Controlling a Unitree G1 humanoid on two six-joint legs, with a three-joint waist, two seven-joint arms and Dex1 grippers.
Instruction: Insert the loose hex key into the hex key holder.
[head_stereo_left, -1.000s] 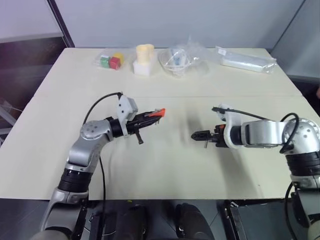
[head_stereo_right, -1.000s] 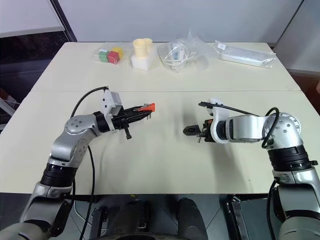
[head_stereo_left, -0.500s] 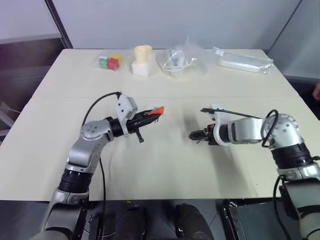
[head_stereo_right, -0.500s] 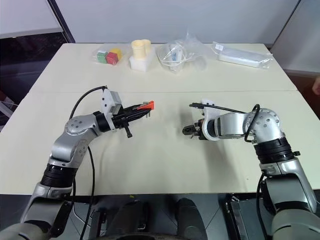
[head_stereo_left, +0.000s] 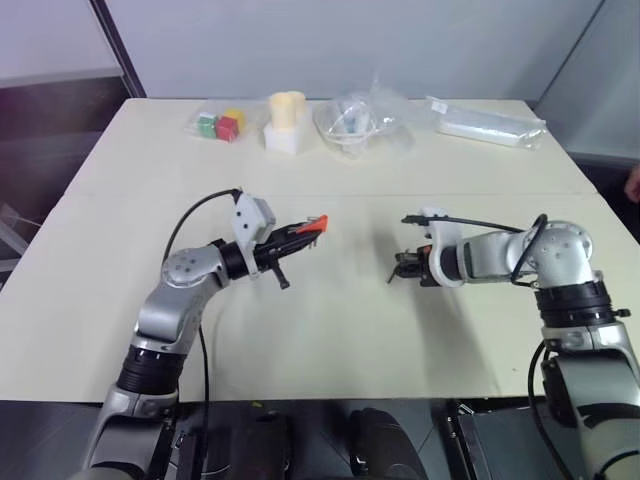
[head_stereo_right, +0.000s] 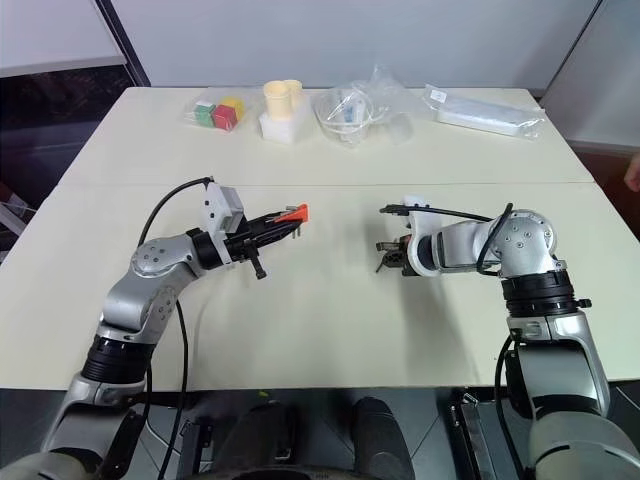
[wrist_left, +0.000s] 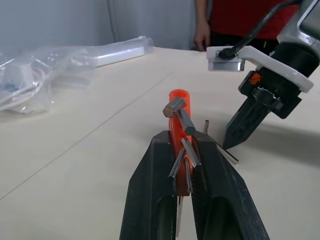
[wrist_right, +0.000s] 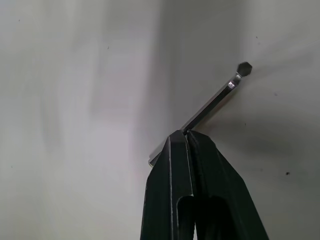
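I hold the loose hex key's middle in my right gripper, leaving little straight length free, so next I open and regrip close to its bend (wrist_right: 231, 86).
My left gripper (head_stereo_left: 300, 231) is shut on the hex key holder (head_stereo_left: 316, 224), a small red-orange block held above the table left of centre. In the left wrist view the holder (wrist_left: 177, 102) sticks out past the fingertips with short grey keys along it. To its right, my right gripper (head_stereo_left: 398, 275) points steeply down at the tabletop. The right wrist view shows its fingers (wrist_right: 172, 150) shut on the loose hex key (wrist_right: 212, 102), a thin grey rod lying on the table, bent end (wrist_right: 244, 68) pointing up. The two grippers are about a hand's width apart.
Along the table's far edge stand coloured blocks (head_stereo_left: 221, 124), yellow cups on a white block (head_stereo_left: 287, 118), crumpled plastic bags (head_stereo_left: 358, 120) and a long white packet (head_stereo_left: 488, 122). A person in a red top (wrist_left: 235, 20) stands beyond the table on the right.
My right gripper went from open to shut and tipped slightly, pointing a little more steeply down at the table. The left gripper with the holder stayed in place.
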